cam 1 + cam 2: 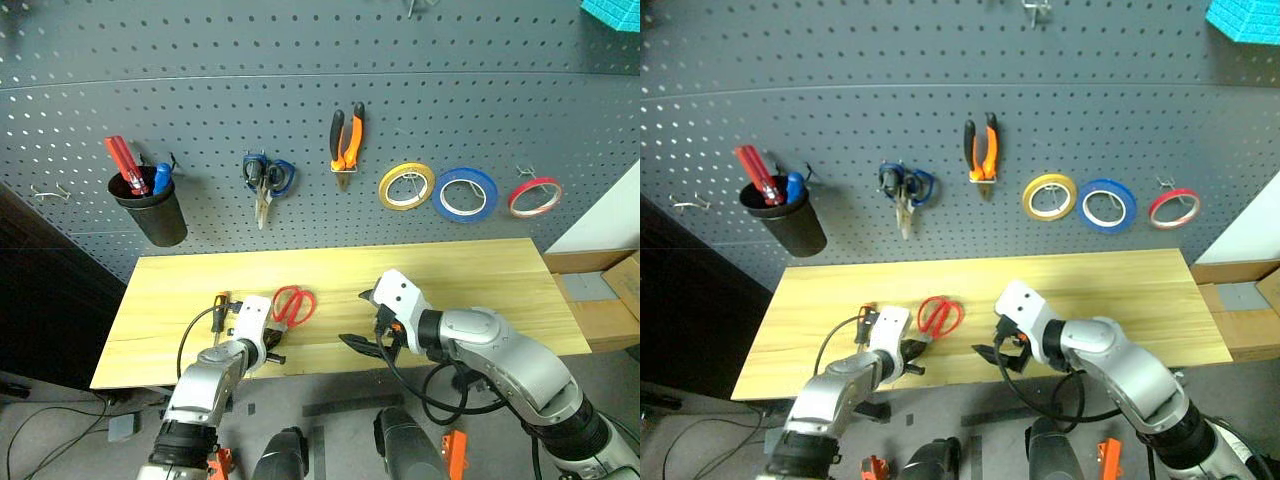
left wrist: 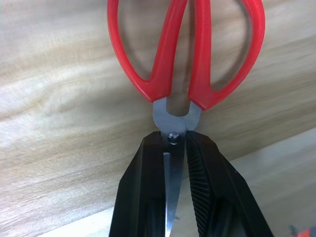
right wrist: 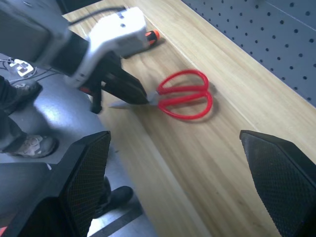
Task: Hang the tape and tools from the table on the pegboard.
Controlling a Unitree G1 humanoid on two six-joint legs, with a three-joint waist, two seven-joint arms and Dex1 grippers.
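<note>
Next, I let go of the red-handled scissors with my left gripper so they hang against the front of the blue-handled scissors (image 1: 260, 194) on the pegboard.
The red-handled scissors (image 1: 293, 305) are at the table's (image 1: 450, 280) front left, handles toward the pegboard (image 1: 300, 60). My left gripper (image 2: 174, 138) is shut on their blades just behind the pivot. My right gripper (image 1: 360, 320) stands open over the table's front edge, to the right of the scissors (image 3: 185, 94), with nothing between its fingers. A slim screwdriver (image 1: 219, 305) lies on the table beside my left arm. On the pegboard hang the orange-and-black pliers (image 1: 346, 140) and the red tape (image 1: 534, 196).
Blue-handled scissors (image 1: 266, 180), a yellow roll (image 1: 406, 186) and a blue roll (image 1: 465, 194) hang on the board. A black cup (image 1: 150, 205) with red and blue handles hangs at the left. Cardboard boxes (image 1: 605, 295) stand to the table's right.
</note>
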